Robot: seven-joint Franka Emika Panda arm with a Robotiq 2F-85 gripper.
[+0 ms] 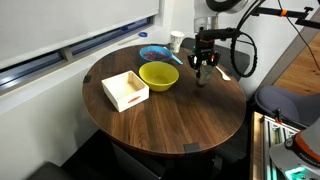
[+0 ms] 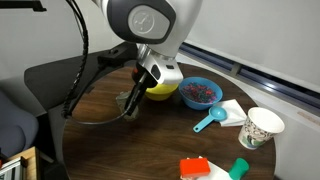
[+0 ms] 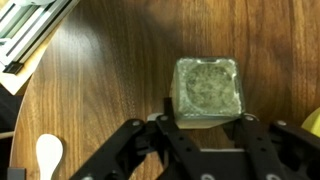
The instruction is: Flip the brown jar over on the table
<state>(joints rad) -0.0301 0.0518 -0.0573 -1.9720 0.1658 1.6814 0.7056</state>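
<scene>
The brown jar, now held above the dark table, will be released by my gripper on the bare wood (image 1: 201, 88) that lies between the yellow bowl and the edge of the table.
The brown jar (image 3: 207, 92) is a dull grey-brown jar with a paler speckled top, held above the dark wood-grain table (image 3: 100, 90). In the wrist view my gripper (image 3: 207, 120) has a finger tight against each side of the jar's lower part and looks shut on it. In both exterior views the gripper (image 1: 204, 66) (image 2: 136, 92) points down at the jar (image 1: 203, 78) (image 2: 131, 103), near the table's (image 1: 170, 120) (image 2: 105, 140) edge, beside the yellow bowl. The jar's lower end shows below the fingers.
A yellow bowl (image 1: 158, 75) (image 2: 160, 90) stands close to the jar. A white box (image 1: 125, 90), a blue bowl (image 1: 153, 52) (image 2: 198, 93), a white cup (image 1: 176, 41) (image 2: 262, 127), a blue scoop (image 2: 208, 122), a white spoon (image 3: 48, 155) and a red block (image 2: 195, 168) are also on the table.
</scene>
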